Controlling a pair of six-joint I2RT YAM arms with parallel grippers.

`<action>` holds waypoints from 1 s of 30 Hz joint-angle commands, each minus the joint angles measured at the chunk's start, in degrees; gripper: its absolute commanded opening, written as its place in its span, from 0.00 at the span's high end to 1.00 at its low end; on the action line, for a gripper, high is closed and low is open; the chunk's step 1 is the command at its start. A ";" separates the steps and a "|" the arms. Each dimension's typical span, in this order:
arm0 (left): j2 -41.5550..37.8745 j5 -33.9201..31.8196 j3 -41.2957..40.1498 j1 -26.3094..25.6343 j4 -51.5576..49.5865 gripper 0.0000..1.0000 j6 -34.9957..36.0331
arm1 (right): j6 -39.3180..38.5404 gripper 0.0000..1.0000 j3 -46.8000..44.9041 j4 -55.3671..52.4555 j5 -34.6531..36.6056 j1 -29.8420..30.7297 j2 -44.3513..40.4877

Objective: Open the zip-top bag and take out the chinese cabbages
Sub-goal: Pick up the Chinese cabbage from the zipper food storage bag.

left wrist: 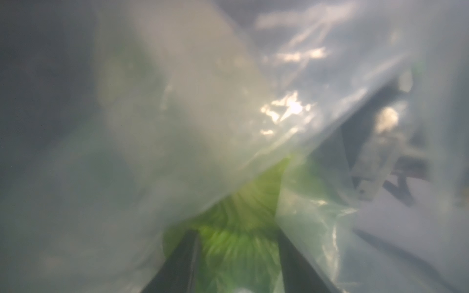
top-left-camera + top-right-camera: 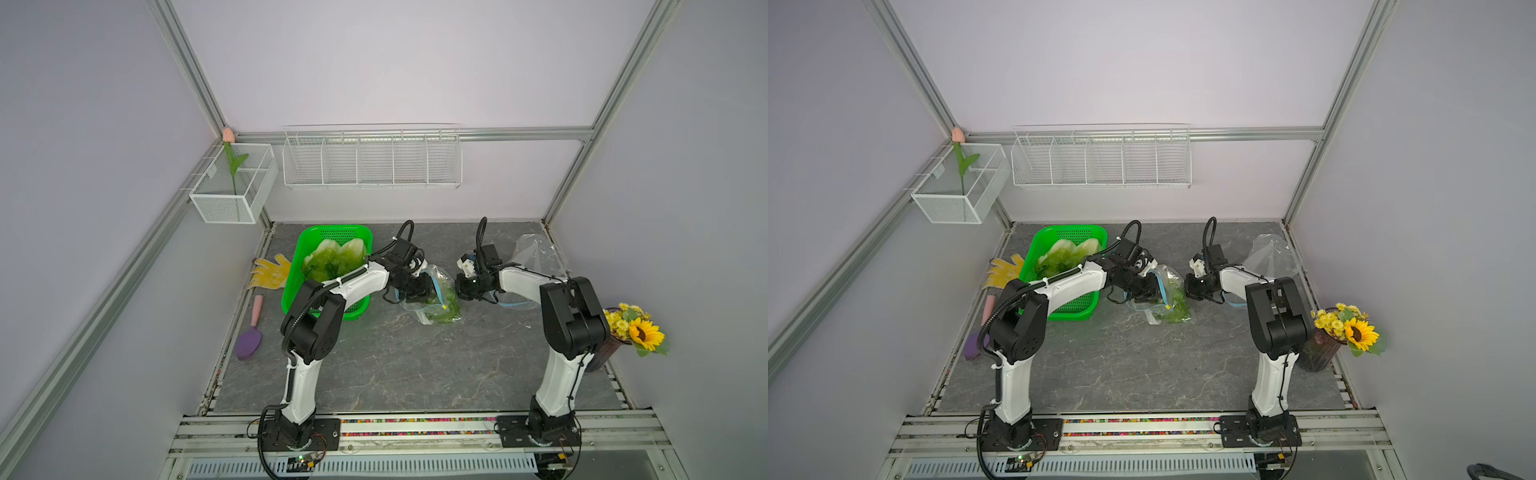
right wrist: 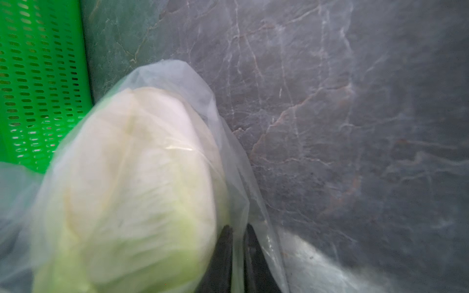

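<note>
The chinese cabbage point(image 1: 274, 183) is between the fingers of the robot's left gripper, so that gripper should grip it firmly and lift before the right gripper pulls the bag off.
The clear zip-top bag point(image 2: 430, 309) point(image 2: 1160, 309) lies crumpled in mid-table with a blue zip strip, and a green chinese cabbage point(image 2: 448, 312) point(image 2: 1179, 311) shows through it. My left gripper point(image 2: 424, 291) point(image 1: 238, 243) is inside the bag's mouth, open, its dark fingers standing either side of the leafy cabbage point(image 1: 253, 192). Film point(image 1: 177, 126) veils most of the left wrist view. My right gripper point(image 2: 459, 289) point(image 3: 238, 228) is shut on the bag's film point(image 3: 238, 162), beside the cabbage's pale base point(image 3: 132, 190). Several cabbages point(image 2: 332, 257) lie in the green basket point(image 2: 291, 291).
A second, empty clear bag point(image 2: 536, 253) lies at the back right behind my right arm. A yellow glove point(image 2: 270, 272) and a purple trowel point(image 2: 249, 332) lie left of the basket point(image 3: 38, 76). A sunflower vase point(image 2: 631, 328) stands at the right edge. Wire racks point(image 2: 372, 160) hang on the back wall.
</note>
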 commanded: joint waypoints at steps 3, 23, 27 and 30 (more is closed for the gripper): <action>3.39 0.63 2.55 -0.73 1.50 0.45 -2.30 | 1.44 0.87 -1.61 2.71 -4.40 2.51 0.17; 3.97 -0.46 2.66 -0.50 3.07 1.00 -4.37 | 3.11 0.90 -5.18 5.37 -4.01 3.01 -3.36; -0.45 -3.06 0.50 0.44 1.16 1.00 -2.64 | 5.12 0.93 -6.68 6.25 0.50 0.35 -4.89; -4.47 -3.54 -1.58 1.54 0.53 1.00 -1.69 | 5.85 0.93 -7.33 6.02 4.40 -1.69 -5.96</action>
